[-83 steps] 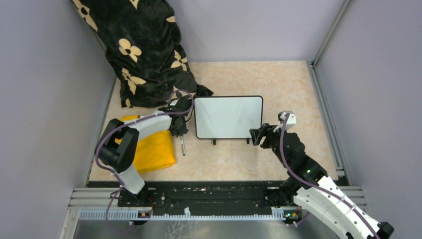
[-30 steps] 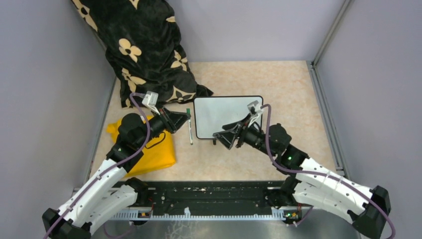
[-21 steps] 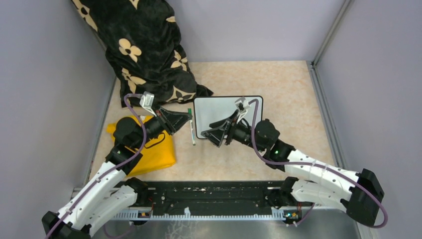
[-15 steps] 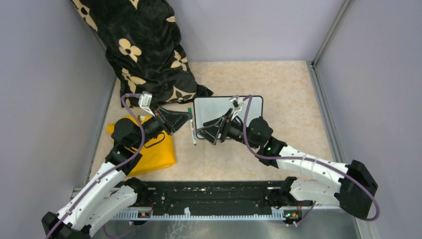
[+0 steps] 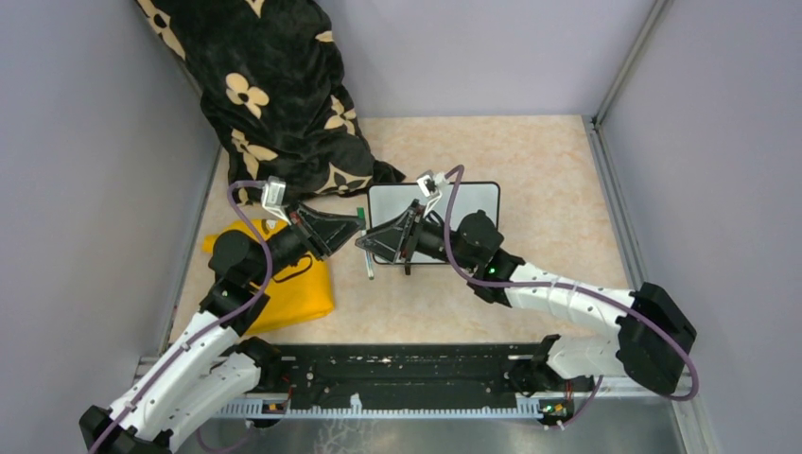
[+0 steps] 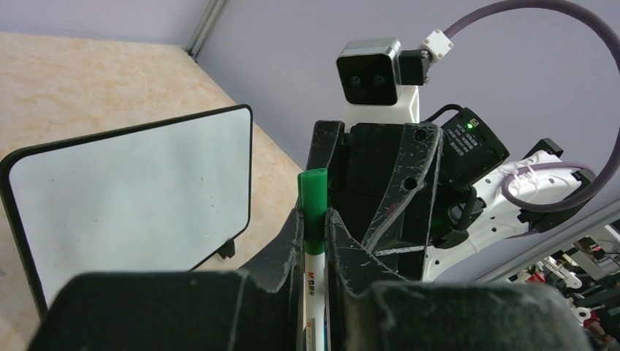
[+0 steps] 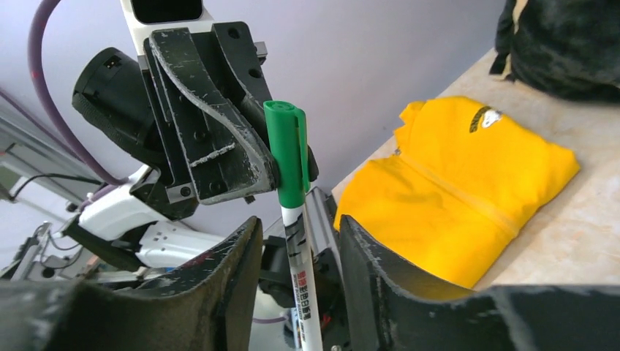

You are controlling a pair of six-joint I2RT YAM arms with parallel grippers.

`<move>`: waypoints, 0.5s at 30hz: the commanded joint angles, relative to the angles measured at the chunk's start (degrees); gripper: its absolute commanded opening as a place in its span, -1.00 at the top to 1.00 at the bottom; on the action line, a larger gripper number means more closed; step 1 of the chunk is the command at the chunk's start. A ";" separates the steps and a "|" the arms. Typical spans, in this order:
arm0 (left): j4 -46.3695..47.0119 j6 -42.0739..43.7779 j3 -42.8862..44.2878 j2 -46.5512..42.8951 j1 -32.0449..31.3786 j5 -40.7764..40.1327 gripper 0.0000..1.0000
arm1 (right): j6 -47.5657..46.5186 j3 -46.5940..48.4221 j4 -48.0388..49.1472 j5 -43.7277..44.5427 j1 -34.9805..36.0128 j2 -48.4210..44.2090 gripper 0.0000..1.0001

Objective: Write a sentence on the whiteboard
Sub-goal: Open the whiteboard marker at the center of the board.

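Observation:
The green cap is held at its base by my left gripper, so next my right gripper grips the white body while my left gripper takes the cap nearer its top (image 7: 284,126).
A white marker with a green cap (image 5: 366,248) hangs upright between the two arms, left of the whiteboard (image 5: 468,210). My left gripper (image 6: 314,223) is shut on the marker (image 6: 314,248) at the base of its green cap. My right gripper (image 7: 298,238) faces it, open, with a jaw on each side of the marker's white barrel (image 7: 304,289) and a gap on both sides. In the top view the right gripper (image 5: 371,242) meets the left gripper (image 5: 352,227) tip to tip. The whiteboard (image 6: 131,191) stands on its black feet, its face blank; no sentence shows on it.
A folded yellow cloth (image 5: 288,284) lies under my left arm and also shows in the right wrist view (image 7: 468,194). A black blanket with cream flowers (image 5: 270,95) is heaped at the back left. Grey walls close in both sides of the beige tabletop (image 5: 558,170).
My right arm has swung left across the front of the whiteboard to the marker, and its jaws have narrowed around the barrel. The left gripper has kept holding the marker, lifting it high.

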 commanded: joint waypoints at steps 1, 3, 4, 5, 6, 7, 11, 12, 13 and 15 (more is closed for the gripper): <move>2.97 -0.70 -0.64 -1.25 0.00 1.50 1.00 | 1.58 3.62 4.38 -4.22 0.89 1.34 0.23; 2.97 -0.93 -0.69 -1.37 0.04 1.44 1.00 | 0.61 4.04 3.12 -5.18 0.91 1.19 0.34; 3.03 -0.97 -0.60 -1.45 0.00 1.57 1.00 | -0.32 4.22 2.07 -5.46 0.91 0.97 0.40; 3.03 -1.02 -0.56 -1.54 0.00 1.66 1.00 | -1.19 4.35 0.93 -5.70 0.91 0.57 0.46; 3.11 -1.10 -0.57 -1.62 0.00 1.85 1.00 | -2.20 4.45 -0.05 -5.86 0.89 0.27 0.54; 3.28 -1.25 -0.57 -1.71 0.00 1.95 1.00 | -2.80 4.43 -0.83 -6.02 0.84 -0.15 0.62; 3.79 -1.97 -0.55 -1.63 0.00 2.44 0.96 | -4.15 3.76 -2.32 -6.77 0.90 -1.41 0.95; 4.04 -2.14 -0.55 -1.46 0.00 2.83 0.85 | -4.37 3.63 -2.73 -6.84 0.87 -1.68 1.00; 4.30 -2.32 -0.51 -1.29 0.00 3.35 0.70 | -4.69 3.48 -3.03 -7.08 0.85 -1.93 1.00; 4.75 -2.51 -0.42 -0.77 0.00 4.61 0.45 | -5.52 3.42 -3.99 -7.65 0.90 -2.37 1.00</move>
